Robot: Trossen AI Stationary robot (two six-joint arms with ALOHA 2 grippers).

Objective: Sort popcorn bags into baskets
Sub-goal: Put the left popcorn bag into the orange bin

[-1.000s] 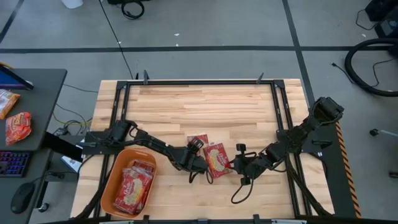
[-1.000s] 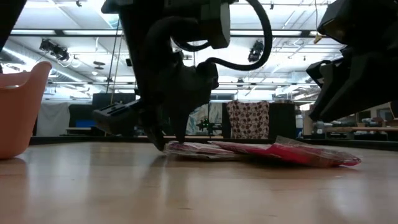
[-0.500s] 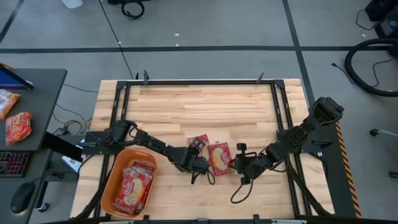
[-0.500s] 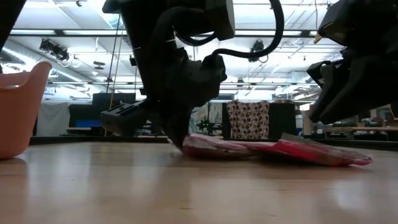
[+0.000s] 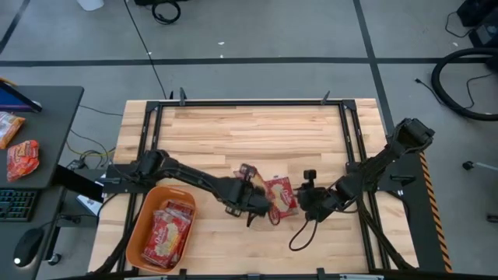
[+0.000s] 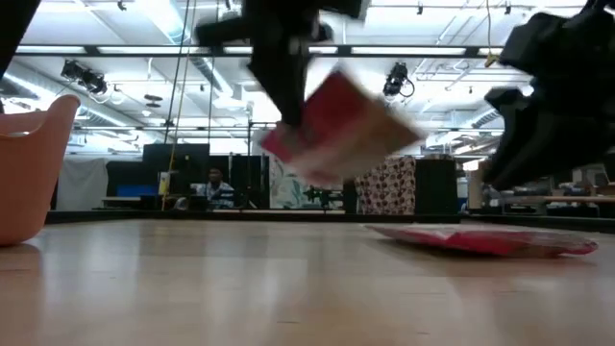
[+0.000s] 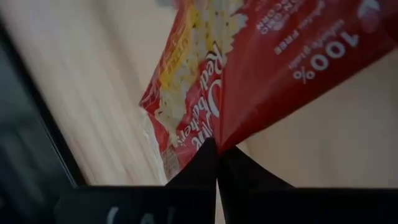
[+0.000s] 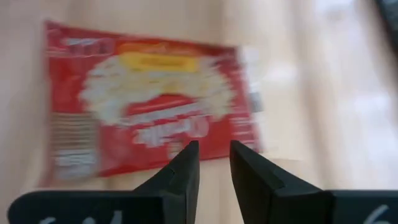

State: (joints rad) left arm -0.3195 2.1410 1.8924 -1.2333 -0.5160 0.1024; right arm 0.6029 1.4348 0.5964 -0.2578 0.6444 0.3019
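The robot's left gripper will let go of the red popcorn bag on top of the red bags in the orange basket (image 5: 162, 241).
One red popcorn bag (image 6: 338, 127) hangs tilted in the air, with my left gripper (image 5: 259, 205) shut on it. A second popcorn bag (image 5: 285, 191) lies flat on the wooden table just to its right. My right gripper (image 8: 214, 163) stands just short of that bag's right-hand edge, a little open with nothing between its fingers. The orange basket (image 5: 138, 230) sits at the table's near left corner with several red bags in it. It also shows at the left edge of the low view (image 6: 29, 163). My left gripper pinches the bag's edge (image 7: 219, 138) between its two shut fingers, which come down from above. The bag creases at the pinch. The bag is lifted clear of the table and slants down to the right below the fingers (image 6: 288, 91).
Another red packet (image 5: 247, 173) shows beside my left wrist. A black metal frame (image 5: 257, 102) runs round the tabletop. A grey desk (image 5: 47, 117) to the left carries an orange-red snack packet (image 5: 22, 159). The far half of the table is bare wood.
My left gripper has shut on the left popcorn bag, moved a little toward the table's right edge and risen. The bag, flat on the table before, now hangs tilted and clear. The other bag has slid slightly toward the right edge.
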